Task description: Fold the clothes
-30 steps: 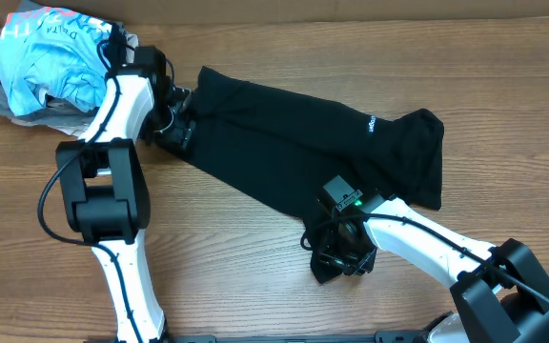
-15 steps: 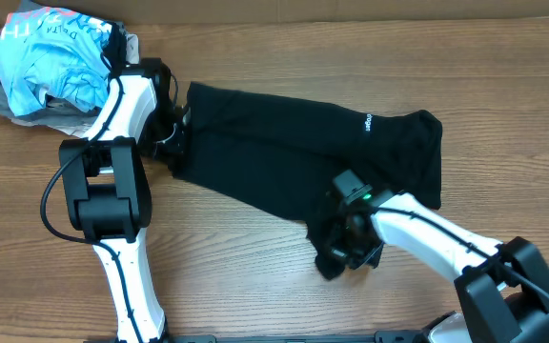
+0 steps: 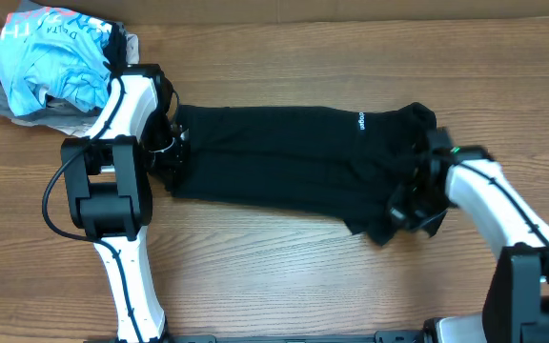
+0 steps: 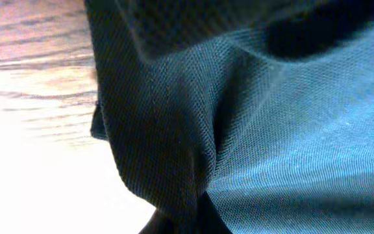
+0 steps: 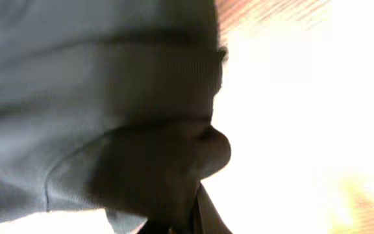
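My right gripper will let go of the fold on top of the black clothes, diagonally (image 3: 391,152) in front of the white tag.
The clothes (image 3: 284,162), a plain black garment with small white lettering (image 3: 361,121), lie stretched in a level band across the wooden table. At the band's left end my left gripper (image 3: 172,152) is shut on bunched fabric. In the left wrist view the black weave (image 4: 252,130) fills the middle and right, with bare table at the left, and gathers into the jaws at the bottom. At the lower right corner of the garment my right gripper (image 3: 411,207) is shut on a fold. The right wrist view shows that fold (image 5: 148,162) drawn into the jaws. Cloth hides the fingertips in both wrist views.
A pile with a light blue printed shirt (image 3: 50,57) and grey garments (image 3: 8,95) sits at the back left corner. A cardboard wall (image 3: 351,8) runs along the far edge. Bare table wood (image 3: 274,276) lies in front of the garment.
My right gripper has swung right and away from the front edge, carrying the garment's corner. The left gripper has shifted slightly down. The garment has turned from a diagonal to a level band.
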You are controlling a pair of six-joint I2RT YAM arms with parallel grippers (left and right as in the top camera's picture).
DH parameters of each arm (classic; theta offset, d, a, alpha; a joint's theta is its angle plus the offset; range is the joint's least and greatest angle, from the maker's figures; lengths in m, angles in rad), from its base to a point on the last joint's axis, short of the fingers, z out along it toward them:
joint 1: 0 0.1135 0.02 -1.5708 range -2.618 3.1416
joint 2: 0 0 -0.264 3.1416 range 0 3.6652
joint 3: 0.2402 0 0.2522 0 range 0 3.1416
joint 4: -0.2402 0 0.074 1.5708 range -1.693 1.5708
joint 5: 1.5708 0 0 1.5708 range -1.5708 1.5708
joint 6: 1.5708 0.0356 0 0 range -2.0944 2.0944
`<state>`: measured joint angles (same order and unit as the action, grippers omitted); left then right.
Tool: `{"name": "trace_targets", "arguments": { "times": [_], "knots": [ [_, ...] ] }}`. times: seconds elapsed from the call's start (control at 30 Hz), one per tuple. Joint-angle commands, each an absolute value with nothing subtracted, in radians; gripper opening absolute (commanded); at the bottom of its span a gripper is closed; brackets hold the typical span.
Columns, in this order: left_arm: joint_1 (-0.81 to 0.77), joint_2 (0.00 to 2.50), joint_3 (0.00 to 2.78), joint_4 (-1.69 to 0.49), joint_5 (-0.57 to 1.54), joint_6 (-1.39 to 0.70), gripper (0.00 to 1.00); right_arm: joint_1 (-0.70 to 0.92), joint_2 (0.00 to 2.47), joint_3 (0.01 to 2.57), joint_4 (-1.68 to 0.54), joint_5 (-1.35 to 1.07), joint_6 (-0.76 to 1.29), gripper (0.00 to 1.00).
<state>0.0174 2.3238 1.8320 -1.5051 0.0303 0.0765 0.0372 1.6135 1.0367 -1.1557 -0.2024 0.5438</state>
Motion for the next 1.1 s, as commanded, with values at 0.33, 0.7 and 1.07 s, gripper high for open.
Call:
{"name": "trace_targets", "arguments": {
  "times": [0.33,0.7,1.07],
  "knots": [
    [0.018,2.098,1.913,-1.473,0.031,0.056,0.04,0.026,1.608,1.389,-1.278,-0.143,0.389,0.05],
    [0.005,2.141,1.884,-1.184,0.097,0.067,0.05,0.026,1.664,1.389,-1.021,-0.121,0.385,0.08],
    [-0.056,2.256,1.884,-0.972,0.119,0.064,0.27,0.026,1.807,1.387,-0.905,-0.086,0.393,0.08]
  ]
}}
